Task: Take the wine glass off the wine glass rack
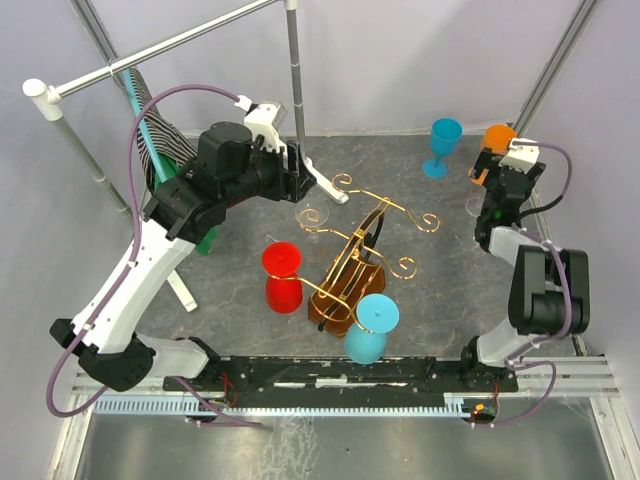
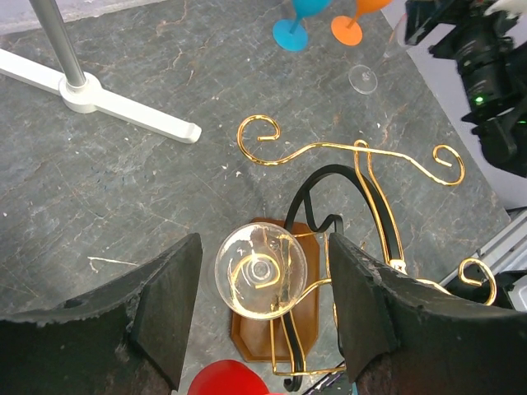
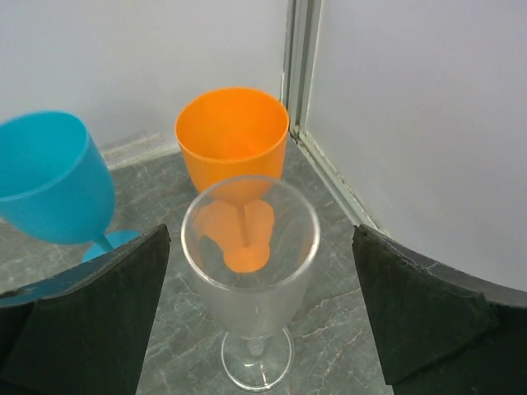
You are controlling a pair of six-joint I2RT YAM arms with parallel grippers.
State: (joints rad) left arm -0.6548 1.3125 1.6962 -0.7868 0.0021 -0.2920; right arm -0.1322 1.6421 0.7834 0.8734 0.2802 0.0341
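Observation:
The clear wine glass hanging upside down from the gold rack, beyond the red glass, has the round foot (image 1: pixel 311 213) (image 2: pixel 261 270) that my left gripper will close on.
The gold wire wine glass rack (image 1: pixel 372 222) stands mid-table on its brown wooden base (image 1: pixel 340 305). A clear wine glass (image 1: pixel 315 217) hangs upside down on its far-left scroll arm. In the left wrist view its round foot (image 2: pixel 261 270) sits between the fingers (image 2: pixel 177 304) of my open left gripper (image 2: pixel 265 284), apart from both. A red glass (image 1: pixel 283 275) and a cyan glass (image 1: pixel 372 325) also hang on the rack. My right gripper (image 3: pixel 259 247) is open around a clear flute (image 3: pixel 249 263) standing on the table at the far right, not touching it.
An orange glass (image 3: pixel 233 140) and a blue glass (image 3: pixel 53 177) stand just behind the flute, near the back right wall corner. A grey pole frame (image 1: pixel 294 70) with a white foot (image 2: pixel 123 107) and a striped cloth (image 1: pixel 160 140) stands at the back left.

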